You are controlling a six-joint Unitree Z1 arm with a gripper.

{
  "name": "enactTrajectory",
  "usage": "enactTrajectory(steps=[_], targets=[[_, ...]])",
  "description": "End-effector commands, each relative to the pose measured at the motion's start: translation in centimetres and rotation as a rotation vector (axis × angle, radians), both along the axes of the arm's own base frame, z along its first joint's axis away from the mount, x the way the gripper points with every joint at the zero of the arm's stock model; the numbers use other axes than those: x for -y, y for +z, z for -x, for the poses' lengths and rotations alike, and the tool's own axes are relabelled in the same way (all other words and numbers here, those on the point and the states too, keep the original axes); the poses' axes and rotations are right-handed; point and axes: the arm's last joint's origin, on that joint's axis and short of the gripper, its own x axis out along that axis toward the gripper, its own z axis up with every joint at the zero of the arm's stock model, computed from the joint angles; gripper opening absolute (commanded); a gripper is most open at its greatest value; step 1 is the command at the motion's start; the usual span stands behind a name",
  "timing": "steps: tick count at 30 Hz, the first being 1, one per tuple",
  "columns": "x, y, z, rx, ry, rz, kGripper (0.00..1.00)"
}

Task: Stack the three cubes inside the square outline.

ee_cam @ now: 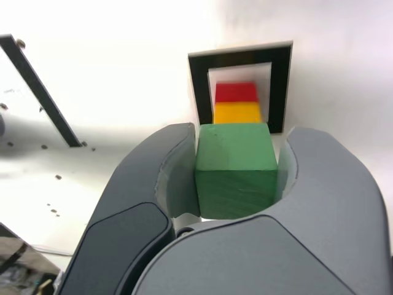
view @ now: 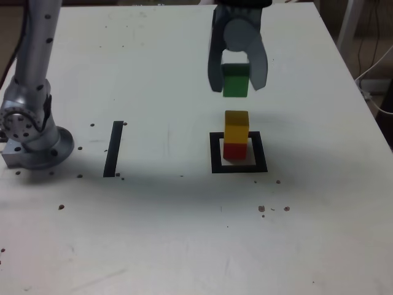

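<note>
My gripper is to let go of the green cube on top of the yellow cube (view: pixel 237 114) (ee_cam: pixel 237 113), making it the highest block in the stack.
The green cube (view: pixel 235 80) (ee_cam: pixel 234 167) hangs in the air, with my gripper (view: pixel 237 83) (ee_cam: pixel 236 157) shut on it from both sides. Below it, a gap apart, the yellow cube (view: pixel 236 126) (ee_cam: pixel 236 113) sits on top of the red cube (view: pixel 234 150) (ee_cam: pixel 236 92). That two-cube stack stands inside the square outline (view: pixel 215 153) (ee_cam: pixel 199 86), a thick black frame with a white centre. In the exterior view the green cube sits almost straight above the stack, set slightly further back.
A straight black strip (view: pixel 113 148) (ee_cam: pixel 37 89) lies on the white table (view: pixel 184 233) at the exterior view's left of the square. The arm's grey base (view: pixel 31 132) stands at the exterior view's far left. Small dark specks (view: pixel 262 209) dot the tabletop. A cable (view: pixel 374 74) lies off the right edge.
</note>
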Motion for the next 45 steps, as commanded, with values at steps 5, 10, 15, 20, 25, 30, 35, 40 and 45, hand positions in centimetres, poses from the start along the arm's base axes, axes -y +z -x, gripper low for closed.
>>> enactTrajectory(steps=[5,10,15,20,25,30,35,40,45], targets=[[1.8,-0.3,0.1,-0.007,-0.018,0.001,0.30],[2.2,-0.7,-0.2,-0.009,-0.020,0.000,0.30],[2.3,-1.5,-0.6,-0.014,-0.021,0.000,0.30],[2.3,-2.2,-1.0,-0.021,-0.022,0.000,0.30],[2.3,-2.7,-1.4,-0.028,-0.023,0.002,0.30],[2.3,-3.1,-1.4,-0.031,-0.023,0.002,0.30],[2.3,-3.5,-1.3,-0.040,-0.025,0.006,0.53],[2.3,-3.7,-1.1,-0.046,-0.029,0.011,0.87],[2.3,-3.5,-0.9,-0.044,-0.030,0.011,0.95]])
